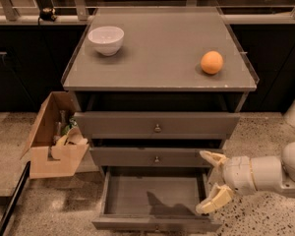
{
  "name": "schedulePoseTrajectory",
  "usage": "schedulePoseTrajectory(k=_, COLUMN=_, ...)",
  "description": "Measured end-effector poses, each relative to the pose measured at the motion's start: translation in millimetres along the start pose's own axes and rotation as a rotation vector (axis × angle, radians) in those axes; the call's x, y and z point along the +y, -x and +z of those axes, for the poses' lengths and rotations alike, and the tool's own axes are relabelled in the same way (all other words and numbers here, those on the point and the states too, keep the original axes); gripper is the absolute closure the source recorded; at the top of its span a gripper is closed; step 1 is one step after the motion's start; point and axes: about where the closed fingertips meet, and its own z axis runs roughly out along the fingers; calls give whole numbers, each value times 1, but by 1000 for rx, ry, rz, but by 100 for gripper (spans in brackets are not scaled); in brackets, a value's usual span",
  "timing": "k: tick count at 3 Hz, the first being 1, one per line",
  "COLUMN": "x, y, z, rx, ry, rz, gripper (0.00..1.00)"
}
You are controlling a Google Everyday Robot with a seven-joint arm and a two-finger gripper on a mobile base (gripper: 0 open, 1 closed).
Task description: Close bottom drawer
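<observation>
The robot's gripper needs to next go to the bottom drawer's side (202, 196) nearest the robot's arm, just behind the drawer's front panel, and close there.
The bottom drawer (152, 195) is the lowest of three grey-brown drawers and stands pulled out, its shallow box open and bare inside. Its front panel runs along the frame's lower edge. The middle drawer (156, 158) and top drawer (157, 126) above it are pushed in. My gripper (210, 181) comes in from the right on a white arm. It is open, with cream fingers spread one above the other. It hangs at the drawer's right side, over its right front corner.
A white bowl (106, 39) and an orange (212, 62) sit on the cabinet top (157, 53). An open cardboard box (51, 141) with bottles stands on the speckled floor at the left. A dark bar (10, 203) slants at lower left.
</observation>
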Motion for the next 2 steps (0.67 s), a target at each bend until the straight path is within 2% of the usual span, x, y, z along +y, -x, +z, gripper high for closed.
schedulePoseTrajectory(k=1, x=-5, y=-13, z=21, rx=9, ry=72, rz=21, gripper=0)
schedulePoseTrajectory(k=2, x=-5, y=-14, z=24, rx=10, ry=81, rz=23, gripper=0)
